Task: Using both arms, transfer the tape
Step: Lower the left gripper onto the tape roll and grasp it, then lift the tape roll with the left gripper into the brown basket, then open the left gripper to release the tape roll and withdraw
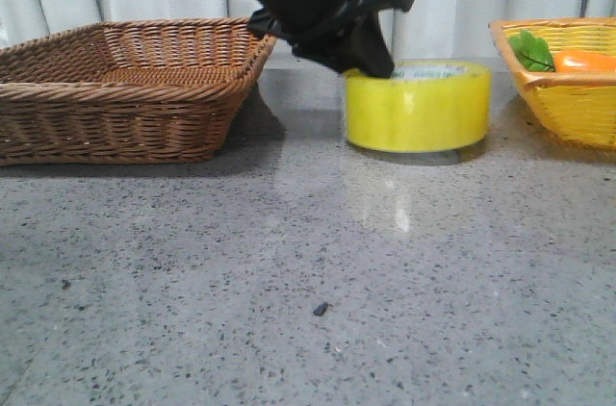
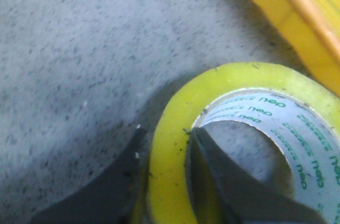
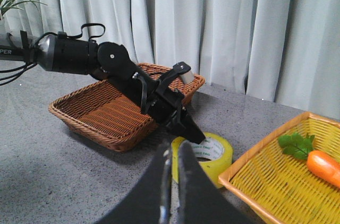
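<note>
My left gripper needs to let go of the yellow tape roll inside the brown wicker basket (image 1: 106, 67), just behind the basket's front rim.
The yellow tape roll (image 1: 419, 108) lies flat on the grey table between the two baskets. My left gripper (image 1: 371, 52) reaches down onto its left rim. In the left wrist view the gripper (image 2: 167, 147) straddles the tape's yellow wall (image 2: 170, 171), one finger outside and one inside the white core with green lettering (image 2: 297, 144), both pressed against it. My right gripper (image 3: 174, 152) is shut and empty, held above the table short of the tape (image 3: 212, 155). It is out of the front view.
A brown wicker basket (image 1: 125, 88) stands at the left, close to the tape. A yellow basket (image 1: 577, 98) at the right holds a carrot (image 1: 584, 62) and a green leaf (image 1: 531, 50). Curtains hang behind the table. The left arm (image 3: 122, 67) stretches over the brown basket (image 3: 106, 112).
</note>
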You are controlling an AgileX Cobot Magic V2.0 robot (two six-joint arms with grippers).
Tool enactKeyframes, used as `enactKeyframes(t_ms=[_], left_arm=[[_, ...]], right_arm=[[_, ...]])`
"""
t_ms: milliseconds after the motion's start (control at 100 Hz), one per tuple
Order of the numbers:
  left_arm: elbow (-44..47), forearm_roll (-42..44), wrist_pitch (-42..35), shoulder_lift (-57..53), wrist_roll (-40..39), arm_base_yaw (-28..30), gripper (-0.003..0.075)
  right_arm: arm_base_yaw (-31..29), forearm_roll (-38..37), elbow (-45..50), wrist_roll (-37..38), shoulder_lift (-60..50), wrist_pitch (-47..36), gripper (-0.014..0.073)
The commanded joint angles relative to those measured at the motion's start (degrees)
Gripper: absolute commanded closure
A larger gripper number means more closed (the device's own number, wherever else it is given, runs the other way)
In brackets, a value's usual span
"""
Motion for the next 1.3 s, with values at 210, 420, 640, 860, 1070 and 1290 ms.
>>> enactKeyframes(t_ms=[210, 420, 640, 860, 1070, 1290], left_arm=[[-17.08, -0.74, -1.97, -13.17, -0.44, 1.41, 0.0741], [-17.28, 10.67, 7.04, -19.69, -3.35, 10.01, 0.0741], [-9.72, 13.74, 18.20, -19.61, -6.01, 21.48, 0.0741], [-0.04, 10.59, 17.27, -19.05, -6.01, 25.87, 0.0619], [1.29, 5.65, 14.11, -22.53, -6.01, 25.99, 0.0368], [14.26, 4.15, 0.58, -39.44, -2.28, 23.81, 0.0472]], right_arm=[[-0.26, -0.67, -1.18, -0.14, 1.62, -4.88, 0.0660], [-0.26, -0.67, -1.18, -0.14, 1.62, -5.12, 0.0660], [-0.26, -0.67, -1.10, -0.14, 1.62, -5.02, 0.0660], [-0.26, -0.10, -1.10, -0.14, 1.62, -5.02, 0.0660], [-0.26, 0.02, -1.10, -0.14, 1.62, -2.73, 0.0660], [-0.26, -0.36, 1.76, -0.14, -3.64, -1.72, 0.0660]])
